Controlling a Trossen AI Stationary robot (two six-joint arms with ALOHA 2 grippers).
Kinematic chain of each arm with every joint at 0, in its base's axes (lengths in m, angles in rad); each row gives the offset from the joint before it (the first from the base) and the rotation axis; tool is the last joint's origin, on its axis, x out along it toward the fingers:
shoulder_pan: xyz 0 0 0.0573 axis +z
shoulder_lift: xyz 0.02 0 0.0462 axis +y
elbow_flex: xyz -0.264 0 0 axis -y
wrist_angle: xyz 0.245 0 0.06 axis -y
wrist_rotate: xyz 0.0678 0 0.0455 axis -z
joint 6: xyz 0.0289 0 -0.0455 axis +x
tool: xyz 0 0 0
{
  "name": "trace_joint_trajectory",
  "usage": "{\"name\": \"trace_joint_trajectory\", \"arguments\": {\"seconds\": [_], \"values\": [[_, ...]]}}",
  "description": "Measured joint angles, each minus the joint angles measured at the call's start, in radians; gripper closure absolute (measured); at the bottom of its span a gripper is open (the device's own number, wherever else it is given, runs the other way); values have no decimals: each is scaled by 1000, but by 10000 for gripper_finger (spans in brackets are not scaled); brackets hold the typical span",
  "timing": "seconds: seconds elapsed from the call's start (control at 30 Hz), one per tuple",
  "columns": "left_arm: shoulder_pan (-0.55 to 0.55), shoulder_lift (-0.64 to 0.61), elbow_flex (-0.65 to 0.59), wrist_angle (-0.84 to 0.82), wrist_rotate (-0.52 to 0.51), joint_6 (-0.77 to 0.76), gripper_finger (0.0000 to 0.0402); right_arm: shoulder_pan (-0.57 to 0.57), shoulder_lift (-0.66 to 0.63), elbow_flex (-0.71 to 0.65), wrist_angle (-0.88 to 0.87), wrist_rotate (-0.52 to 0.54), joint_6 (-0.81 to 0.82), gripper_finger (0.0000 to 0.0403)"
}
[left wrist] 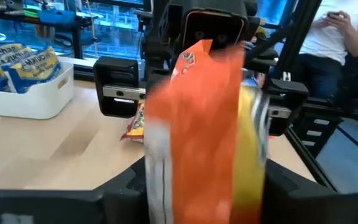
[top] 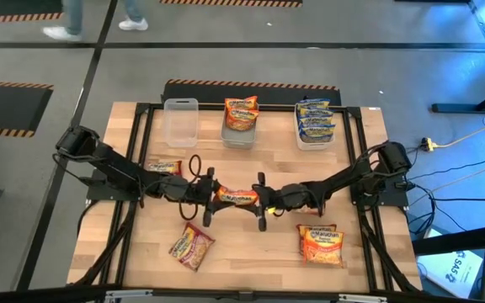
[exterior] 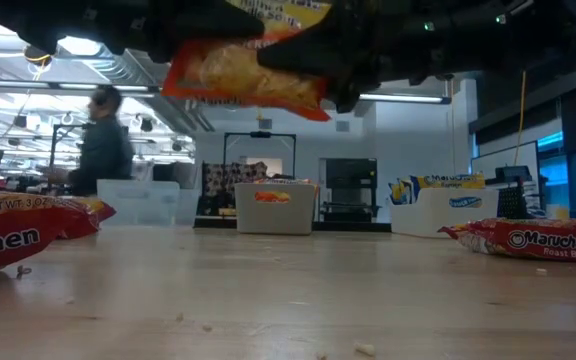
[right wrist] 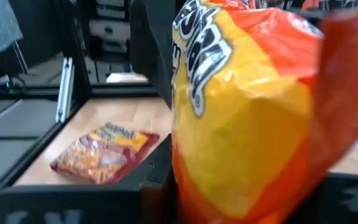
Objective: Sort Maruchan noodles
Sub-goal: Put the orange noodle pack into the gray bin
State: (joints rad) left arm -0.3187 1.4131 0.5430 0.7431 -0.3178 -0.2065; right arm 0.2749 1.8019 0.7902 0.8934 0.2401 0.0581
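Level at the orange packet's end, my left gripper will open, take the packet's top edge [exterior: 293,12] from above, then lower it into the middle tub.
An orange Maruchan noodle packet [top: 237,196] hangs in the air over the table's middle, high above the wood in the low view [exterior: 248,80]. My left gripper [top: 217,196] reaches it from the left and my right gripper [top: 258,199] from the right; both have it between their fingers. Other packets lie flat on the table: a red one [top: 165,168] at the left, a pink-brown one [top: 192,247] at the near left, and red ones [top: 321,242] at the near right. My left gripper pinches the packet's left end [left wrist: 191,174] between its two fingers, which come in about level from the table's left. The packet stands on edge between them, lifted clear of the table. My right gripper pinches the packet's right end [right wrist: 241,180] between its two fingers, coming about level from the table's right. The packet fills the gap between the fingers and hangs clear of the table.
Three tubs stand along the far edge: a clear one [top: 181,126], a middle one [top: 239,135] holding orange packets, and a white one [top: 316,139] holding blue-and-yellow packets. A person [exterior: 103,140] walks beyond the table; another [left wrist: 340,31] stands at its side.
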Motion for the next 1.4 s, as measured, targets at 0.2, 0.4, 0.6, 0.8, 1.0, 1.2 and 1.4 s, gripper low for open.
{"name": "trace_joint_trajectory", "arguments": {"seconds": [0.2,0.4,0.6,0.8,1.0,1.2,1.4], "values": [[17,-140,2,-230,91,-114,191,0,0,0,-66,-38,44,306],[57,-260,129,-672,139,-179,141,0,0,-1,-144,-53,62,306],[101,-170,351,-959,213,-104,129,0,14,-1,-151,-57,66,306],[156,23,552,-1154,316,-73,132,0,21,-1,-158,-51,75,306],[185,185,723,-1284,458,-71,133,0,21,-1,-165,-51,92,306],[188,285,884,-1452,471,-26,133,0,21,-1,-164,-50,93,306],[189,340,918,-1487,457,-7,133,0,21,-1,-157,-50,93,306]]}}
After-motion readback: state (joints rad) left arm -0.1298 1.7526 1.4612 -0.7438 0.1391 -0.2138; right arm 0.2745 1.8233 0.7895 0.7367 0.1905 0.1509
